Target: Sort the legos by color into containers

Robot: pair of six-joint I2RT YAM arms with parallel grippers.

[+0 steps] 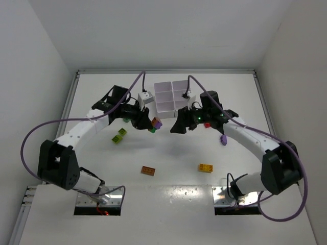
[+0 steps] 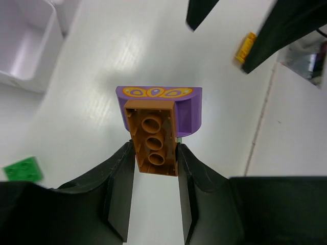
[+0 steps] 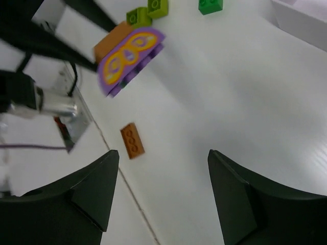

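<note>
The purple piece is stuck to the orange-brown brick in my left gripper, so my right gripper needs to pull the purple piece off by its rounded end (image 3: 109, 86) before sorting.
My left gripper (image 1: 147, 122) is shut on an orange-brown brick (image 2: 153, 141) with a purple rounded piece (image 2: 190, 113) stuck to it, held above the table just in front of the white tray (image 1: 171, 96). In the left wrist view the fingers (image 2: 120, 176) press the brick's two sides. My right gripper (image 1: 179, 127) is open and empty, facing the held pair; its wrist view shows the purple piece (image 3: 130, 58) with a yellow pattern and the orange-brown brick (image 3: 110, 41) behind it. Its own gripper (image 3: 163, 171) frames bare table.
Loose bricks on the table: two lime ones (image 1: 119, 135), an orange-brown one (image 1: 148, 170), a yellow one (image 1: 206, 167), a purple one (image 1: 223, 139), a green one (image 2: 23, 169). The tray's corner shows in the right wrist view (image 3: 301, 20).
</note>
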